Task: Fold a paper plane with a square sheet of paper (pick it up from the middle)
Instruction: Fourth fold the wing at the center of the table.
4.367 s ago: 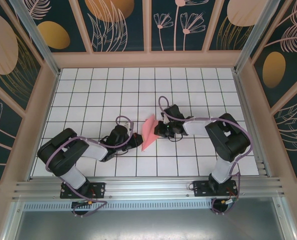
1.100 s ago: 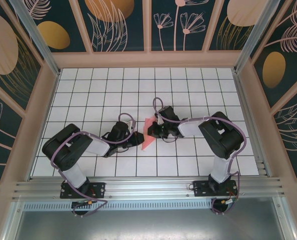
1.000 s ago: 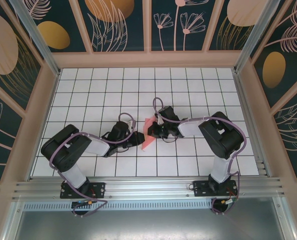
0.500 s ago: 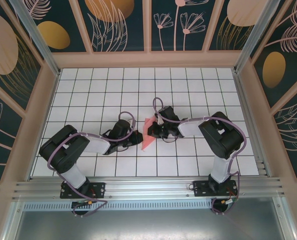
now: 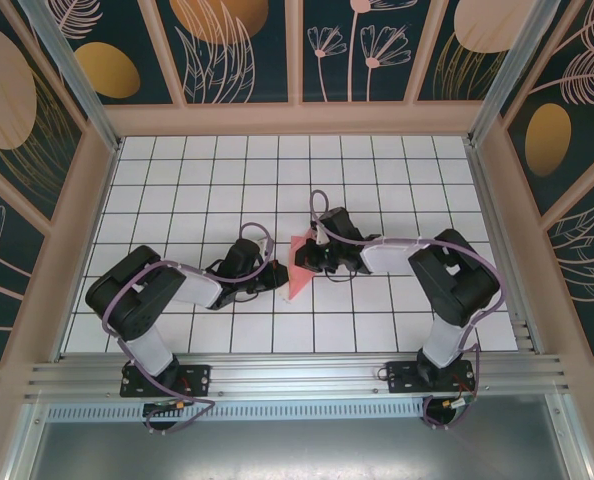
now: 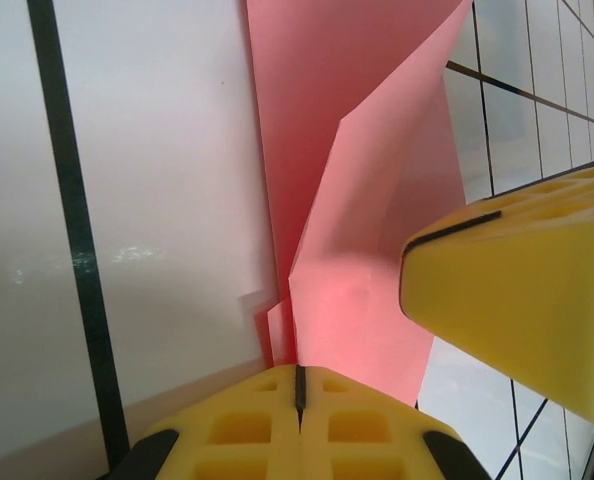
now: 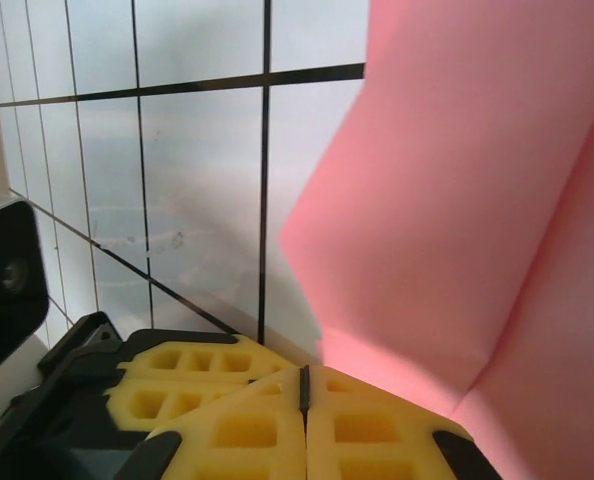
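Note:
I need to open my left gripper, which pinches the paper's folded edge low down while the paper's flap gapes farther up, and pinch the folded edge higher up (image 6: pixel 296 284).
The square sheet of paper (image 5: pixel 297 276) is salmon pink, partly folded into a narrow wedge, and lies on the white tiles at the table's middle with a flap raised. My left gripper (image 5: pixel 275 277) meets its left side low down and is shut on it. In the left wrist view the yellow tips (image 6: pixel 299 372) are pressed together where the paper's (image 6: pixel 357 230) folded layers end. My right gripper (image 5: pixel 303 256) comes from the right and is shut at the paper's right side. In the right wrist view its tips (image 7: pixel 303 372) are closed at the paper's (image 7: pixel 477 200) lower border. A yellow right finger (image 6: pixel 517 290) overlaps the paper.
The white grid-tiled table (image 5: pixel 197 180) is walled by a pale wooden frame (image 5: pixel 287 118) at the back and both sides. A metal rail (image 5: pixel 297 375) with both arm bases runs along the near edge. Both forearms lie low, close to the tiles.
My left gripper is still at the paper and shut on it. The right gripper and the paper's upper edge have shifted slightly right.

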Tool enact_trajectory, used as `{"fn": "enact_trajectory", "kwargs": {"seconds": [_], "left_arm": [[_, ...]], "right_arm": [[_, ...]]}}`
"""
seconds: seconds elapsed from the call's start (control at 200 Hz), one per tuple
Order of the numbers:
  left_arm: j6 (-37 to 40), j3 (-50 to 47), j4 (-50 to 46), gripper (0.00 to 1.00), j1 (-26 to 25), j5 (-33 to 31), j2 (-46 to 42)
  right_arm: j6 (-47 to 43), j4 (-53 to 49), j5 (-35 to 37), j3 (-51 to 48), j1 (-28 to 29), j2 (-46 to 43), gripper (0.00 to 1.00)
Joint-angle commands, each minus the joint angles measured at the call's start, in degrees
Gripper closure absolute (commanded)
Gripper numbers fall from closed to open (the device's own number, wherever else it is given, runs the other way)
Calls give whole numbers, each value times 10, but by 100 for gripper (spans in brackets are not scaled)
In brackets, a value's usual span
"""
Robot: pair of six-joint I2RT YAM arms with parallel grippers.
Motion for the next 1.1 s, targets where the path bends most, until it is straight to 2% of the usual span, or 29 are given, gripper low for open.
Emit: {"fn": "enact_trajectory", "kwargs": {"seconds": [0.0,0.21,0.345,0.405,0.48,0.641,0.791,0.941,1.096], "left_arm": [[10,-10,-18,100,-3,21,25],[10,-10,-20,100,-3,23,25],[6,-11,-20,96,-3,22,18],[2,-8,-26,89,-3,16,12],[-1,-5,-36,87,-3,-1,-6],[-5,12,-73,75,-3,-45,-59],[12,56,-121,66,-3,-69,-59],[24,105,-165,67,-2,-86,-22],[27,120,-172,67,-2,-89,-4]], "right_arm": [[11,-9,-2,-16,11,-9,94],[25,-16,28,-33,19,14,97],[14,-11,38,-51,19,20,97],[5,-20,45,-52,19,21,97],[-2,-23,51,-56,19,20,97],[-8,-21,47,-56,18,18,97],[-8,-19,46,-50,17,20,97],[-6,-16,46,-47,17,21,97],[-4,-15,46,-44,17,22,97]]}}
